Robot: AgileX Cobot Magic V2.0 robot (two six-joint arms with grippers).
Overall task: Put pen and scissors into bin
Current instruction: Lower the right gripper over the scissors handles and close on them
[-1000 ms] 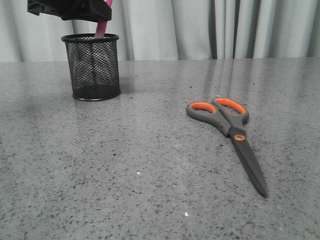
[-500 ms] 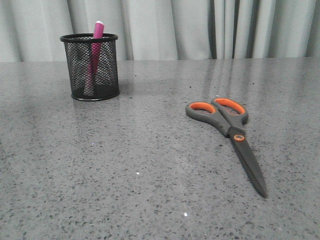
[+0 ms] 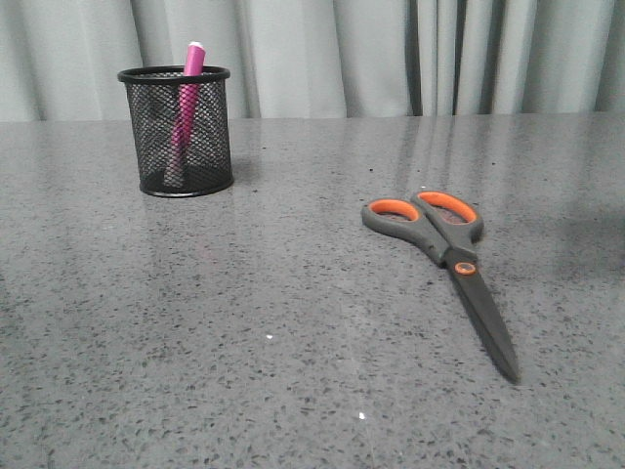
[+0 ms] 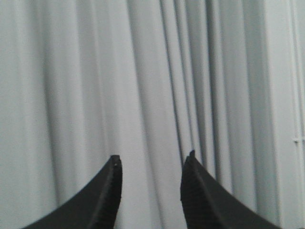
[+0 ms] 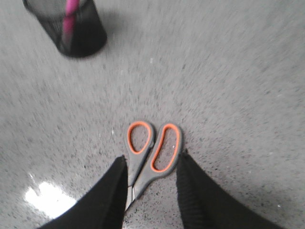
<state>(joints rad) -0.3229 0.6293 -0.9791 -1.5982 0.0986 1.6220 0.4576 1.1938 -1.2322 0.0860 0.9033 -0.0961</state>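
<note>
Next, my right gripper grips the scissors at the base of the handles (image 3: 448, 243) (image 5: 138, 178), where both grey handles meet just beside the orange screw.
The black mesh bin (image 3: 177, 130) stands at the far left of the table, with the magenta pen (image 3: 186, 98) upright inside it, its white tip above the rim. The scissors (image 3: 444, 254) lie flat and closed at centre right, orange-lined handles toward the back, blades pointing toward the front. Neither gripper shows in the front view. My left gripper (image 4: 151, 160) is open and empty, facing the curtain. My right gripper (image 5: 152, 160) is open above the scissors (image 5: 152, 152), its fingers well above the handles, apart from them. The bin (image 5: 71, 26) with the pen (image 5: 70, 14) shows in that view too.
A grey speckled table (image 3: 244, 322) carries everything. A pale pleated curtain (image 3: 322, 54) hangs behind it. A bright light reflection (image 5: 45, 198) lies on the table near my right gripper.
One second ago my left gripper was over the bin holding the pen. It has let go and left the front view; the pen now stands in the bin.
</note>
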